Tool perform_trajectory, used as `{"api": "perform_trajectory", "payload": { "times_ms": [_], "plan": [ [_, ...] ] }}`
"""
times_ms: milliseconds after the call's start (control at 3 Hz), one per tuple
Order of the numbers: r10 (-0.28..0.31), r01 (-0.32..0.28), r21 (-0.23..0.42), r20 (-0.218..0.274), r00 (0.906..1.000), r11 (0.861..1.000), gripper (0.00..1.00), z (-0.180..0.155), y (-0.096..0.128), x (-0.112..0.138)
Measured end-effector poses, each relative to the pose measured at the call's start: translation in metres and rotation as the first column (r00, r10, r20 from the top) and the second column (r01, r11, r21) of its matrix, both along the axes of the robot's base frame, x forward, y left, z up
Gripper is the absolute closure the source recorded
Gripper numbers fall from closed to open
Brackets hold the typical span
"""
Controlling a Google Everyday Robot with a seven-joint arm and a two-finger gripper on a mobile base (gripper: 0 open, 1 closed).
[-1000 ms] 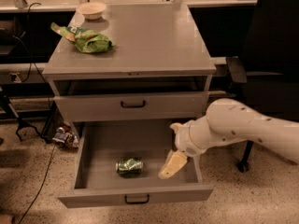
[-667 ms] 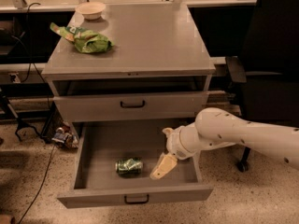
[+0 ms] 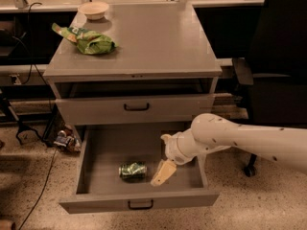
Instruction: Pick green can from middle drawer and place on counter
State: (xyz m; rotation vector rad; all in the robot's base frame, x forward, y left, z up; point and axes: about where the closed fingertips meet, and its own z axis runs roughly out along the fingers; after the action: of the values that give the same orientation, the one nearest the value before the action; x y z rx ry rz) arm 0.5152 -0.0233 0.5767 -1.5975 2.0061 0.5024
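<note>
My gripper closes next on the body of the green can [image 3: 139, 170], toward the end closest to my gripper, so that the other end of the can still shows.
The green can [image 3: 133, 170] lies on its side on the floor of the pulled-out middle drawer [image 3: 96, 204], left of its centre. My gripper [image 3: 162, 172] hangs down inside the drawer just to the right of the can, a short gap away and not touching it. My white arm [image 3: 240, 140] reaches in from the right over the drawer's right wall. The counter [image 3: 153, 37] is the grey cabinet top above.
A green snack bag [image 3: 91, 41] and a pale bowl [image 3: 94, 9] sit on the counter's left and back left. The drawer above [image 3: 136, 108] is closed. A black chair [image 3: 278, 61] stands at the right. Small items [image 3: 64, 140] and cables lie on the floor at the left.
My arm has moved left and deeper into the drawer, bringing the gripper closer to the green can. The can has not moved.
</note>
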Motion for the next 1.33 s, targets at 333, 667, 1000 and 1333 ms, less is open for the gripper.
{"api": "perform_trajectory", "payload": {
  "times_ms": [333, 667, 1000, 1333],
  "plan": [
    [0.095, -0.094, -0.026, 0.013, 0.9954, 0.995, 0.00, -0.058, 0.023, 0.025],
    [0.139, -0.138, -0.028, 0.019, 0.9901, 0.990, 0.00, -0.092, 0.038, 0.038],
    [0.171, -0.170, -0.025, 0.045, 0.9843, 0.985, 0.00, -0.117, 0.063, 0.051],
    [0.189, -0.188, -0.027, 0.065, 0.9798, 0.982, 0.00, -0.135, 0.085, 0.062]
  ]
}}
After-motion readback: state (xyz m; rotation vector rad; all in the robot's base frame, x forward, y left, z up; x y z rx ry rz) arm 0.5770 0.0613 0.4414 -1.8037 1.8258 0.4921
